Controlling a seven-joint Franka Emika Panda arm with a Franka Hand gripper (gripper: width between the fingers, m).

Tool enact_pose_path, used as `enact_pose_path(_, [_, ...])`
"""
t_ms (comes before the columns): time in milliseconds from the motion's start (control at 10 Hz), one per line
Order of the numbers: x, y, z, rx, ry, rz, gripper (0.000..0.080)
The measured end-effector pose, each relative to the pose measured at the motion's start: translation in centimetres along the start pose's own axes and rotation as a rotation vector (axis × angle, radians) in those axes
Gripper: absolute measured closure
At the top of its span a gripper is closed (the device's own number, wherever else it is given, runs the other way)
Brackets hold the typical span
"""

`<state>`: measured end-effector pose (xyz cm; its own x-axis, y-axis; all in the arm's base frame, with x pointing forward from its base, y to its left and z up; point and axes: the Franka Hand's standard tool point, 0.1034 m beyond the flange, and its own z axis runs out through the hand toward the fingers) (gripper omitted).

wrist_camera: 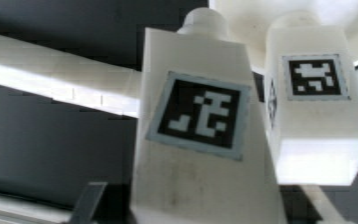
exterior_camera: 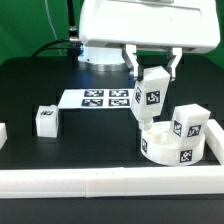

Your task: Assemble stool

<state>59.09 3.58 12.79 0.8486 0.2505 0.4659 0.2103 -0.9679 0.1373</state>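
Note:
My gripper will let go of the white stool leg upright in the round white seat (exterior_camera: 147,129) (wrist_camera: 208,19), next to the standing leg.
My gripper (exterior_camera: 152,80) is shut on a white blocky stool leg (exterior_camera: 150,99) with a square tag. It holds the leg upright just above the near-left part of the round white seat (exterior_camera: 165,150). A second leg (exterior_camera: 190,125) stands in the seat at its right side. A third leg (exterior_camera: 45,120) lies loose on the table at the exterior view's left. In the wrist view the held leg (wrist_camera: 202,130) fills the middle between my fingers (wrist_camera: 94,200), with the standing leg (wrist_camera: 314,90) close beside it. My gripper (wrist_camera: 206,205) grips the leg's end.
The marker board (exterior_camera: 100,98) lies flat behind the seat, near the robot base. White border rails run along the front (exterior_camera: 100,182), the right (exterior_camera: 216,150) and the left (exterior_camera: 3,133) of the black table, and a rail shows in the wrist view (wrist_camera: 60,80).

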Motion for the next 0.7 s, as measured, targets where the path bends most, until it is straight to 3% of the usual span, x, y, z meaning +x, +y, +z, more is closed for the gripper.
enact_pose_path(200, [-0.1,0.0,0.0,-0.002,0.006,-0.017,0.0475])
enact_pose_path(600, [-2.7,-1.6,-0.3,-0.010,0.043,-0.096,0.0475])
enact_pose_path(700, [-3.4,-1.1,-0.3,-0.015,0.040,-0.087,0.0475])
